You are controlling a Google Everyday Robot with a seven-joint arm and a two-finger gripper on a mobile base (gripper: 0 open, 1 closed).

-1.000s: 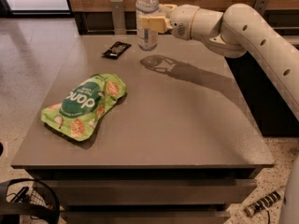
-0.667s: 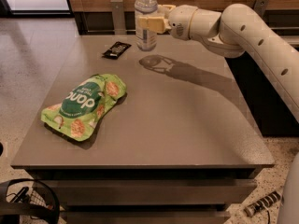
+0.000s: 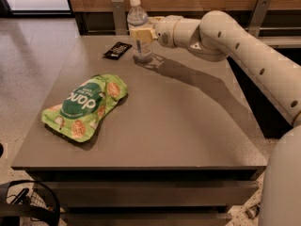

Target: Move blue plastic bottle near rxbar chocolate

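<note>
I need to release the clear plastic bottle on the grey table (image 3: 138, 57) close beside the rxbar chocolate, on my arm's side.
The plastic bottle (image 3: 138, 25) stands upright at the far side of the grey table (image 3: 178, 121), clear with a white cap. My gripper (image 3: 142, 34) reaches in from the right and is shut on the bottle's middle. The bottle's base is at or just above the table surface. The rxbar chocolate (image 3: 117, 50), a small flat black bar, lies just left of the bottle, a short gap away.
A large green snack bag (image 3: 86, 107) lies on the left half of the table. My arm (image 3: 244, 51) spans the far right above the table. A wooden wall and metal posts stand behind the table's far edge.
The gripper has carried the bottle a little to the left and lower, closer to the black bar.
</note>
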